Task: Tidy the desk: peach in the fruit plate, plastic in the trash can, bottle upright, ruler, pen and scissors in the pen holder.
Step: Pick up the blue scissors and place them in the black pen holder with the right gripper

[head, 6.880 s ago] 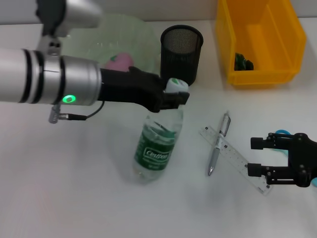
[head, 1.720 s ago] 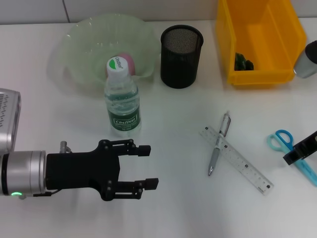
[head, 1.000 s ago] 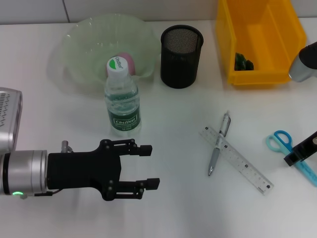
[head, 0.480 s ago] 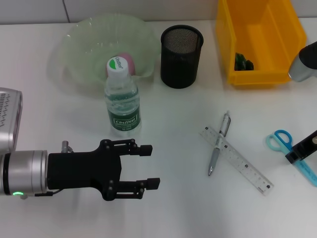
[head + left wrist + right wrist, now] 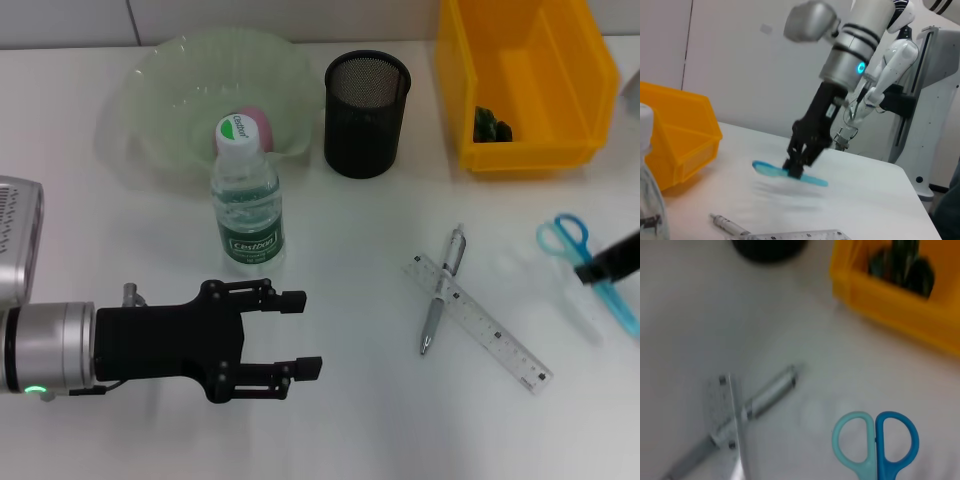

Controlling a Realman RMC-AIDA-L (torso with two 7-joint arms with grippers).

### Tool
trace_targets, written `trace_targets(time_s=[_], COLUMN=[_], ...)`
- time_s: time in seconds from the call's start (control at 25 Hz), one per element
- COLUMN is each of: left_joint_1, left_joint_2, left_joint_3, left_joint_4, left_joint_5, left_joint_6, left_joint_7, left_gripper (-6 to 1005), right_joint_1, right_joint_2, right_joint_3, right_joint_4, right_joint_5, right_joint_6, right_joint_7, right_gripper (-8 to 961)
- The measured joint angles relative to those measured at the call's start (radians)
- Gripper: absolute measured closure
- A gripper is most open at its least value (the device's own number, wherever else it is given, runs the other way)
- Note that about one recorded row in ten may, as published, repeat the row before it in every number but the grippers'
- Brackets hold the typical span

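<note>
The robot's right gripper needs to release the blue scissors inside the black mesh pen holder (image 5: 384, 97), against the holder's near rim.
The bottle (image 5: 247, 200) stands upright in front of the green fruit plate (image 5: 165, 80), which holds the pink peach (image 5: 256, 121). Green plastic (image 5: 492, 125) lies in the yellow trash can (image 5: 520, 150). The pen (image 5: 441, 292) lies crossed under the clear ruler (image 5: 482, 326) on the table. My right gripper (image 5: 606, 266) is shut on the blades of the blue scissors (image 5: 560, 237) at the right edge; the left wrist view shows the scissors (image 5: 785, 172) held just above the table. The black mesh pen holder (image 5: 367, 100) stands at the back. My left gripper (image 5: 300, 333) rests open at front left, holding nothing.
The right wrist view shows the scissors' handles (image 5: 875, 440), the pen (image 5: 765, 397), the ruler (image 5: 732, 440) and the trash can (image 5: 900, 305). Another robot (image 5: 900, 75) stands beyond the table's far side in the left wrist view.
The bottle was set upright and my left arm drew back to the front. In the last half second my right gripper has carried the scissors up and toward the back.
</note>
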Motion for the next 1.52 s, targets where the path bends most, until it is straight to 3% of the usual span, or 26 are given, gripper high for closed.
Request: trace_targets(time_s=[0.04,0.12,0.16,0.2,0.28,0.32,0.44,0.52,0.56,0.6,0.64,0.72,0.76,0.8,0.84,0.92,1.12,1.52], left_joint_1=[0.0,-0.001,-0.001,-0.001,-0.001,-0.001,-0.002,-0.003,-0.003,-0.004,-0.005,-0.006,-0.006,-0.008,-0.008,-0.008,-0.006,0.001], left_joint_2=[0.0,0.001,0.001,0.001,0.001,0.001,0.0,0.0,0.0,0.0,-0.001,-0.001,-0.001,-0.001,-0.001,-0.001,-0.002,-0.002], left_joint_3=[0.0,0.0,0.0,0.0,0.0,0.0,0.0,0.0,0.0,0.0,0.0,0.0,0.0,0.0,0.0,0.0,0.0,0.0], left_joint_4=[0.0,0.0,0.0,0.001,0.001,0.001,0.001,0.001,0.001,0.001,0.001,0.001,0.001,0.001,0.001,0.001,0.001,0.001], left_joint_5=[0.0,0.0,0.0,0.0,0.0,0.0,0.0,0.0,0.0,0.0,0.0,0.0,0.0,0.0,0.0,0.0,0.0,0.0], left_joint_6=[0.001,0.004,0.004,0.006,0.007,0.007,0.008,0.008,0.008,0.008,0.008,0.008,0.008,0.006,0.006,0.006,0.004,0.001], left_joint_7=[-0.001,-0.001,-0.001,-0.003,-0.003,-0.003,-0.007,-0.012,-0.013,-0.013,-0.013,-0.014,-0.014,-0.015,-0.016,-0.017,-0.024,-0.028], left_gripper=[257,257,257,257,257,257,257,257,257,257,257,257,257,257,257,257,257,258], right_joint_1=[0.0,-0.015,-0.015,-0.021,-0.022,-0.022,-0.012,0.014,0.014,0.045,0.045,0.116,0.116,0.181,0.181,0.256,0.36,0.389], right_joint_2=[0.0,0.0,0.0,0.0,0.0,0.0,0.0,-0.001,-0.001,-0.001,-0.001,-0.001,-0.001,-0.001,-0.001,0.003,0.007,0.009], right_joint_3=[0.0,0.132,0.132,0.227,0.277,0.361,0.42,0.456,0.456,0.46,0.46,0.46,0.46,0.461,0.461,0.455,0.434,0.386], right_joint_4=[0.0,-0.022,-0.022,-0.011,0.008,0.067,0.159,0.332,0.332,0.478,0.478,0.701,0.701,0.855,0.855,1.019,1.21,1.236], right_joint_5=[0.0,0.123,0.123,0.237,0.301,0.428,0.557,0.752,0.752,0.896,0.896,1.058,1.058,1.13,1.13,1.223,1.313,1.322], right_joint_6=[0.0,0.002,0.002,0.012,0.02,0.041,0.076,0.149,0.149,0.207,0.207,0.276,0.276,0.324,0.324,0.401,0.519,0.591], right_joint_7=[0.0,-0.073,-0.073,-0.135,-0.173,-0.256,-0.348,-0.5,-0.5,-0.639,-0.639,-0.849,-0.849,-0.992,-0.992,-1.178,-1.387,-1.396], right_gripper=[723,721,720,720,718,717,714,712,711,711,710,708,707,706,705,703,699,670])
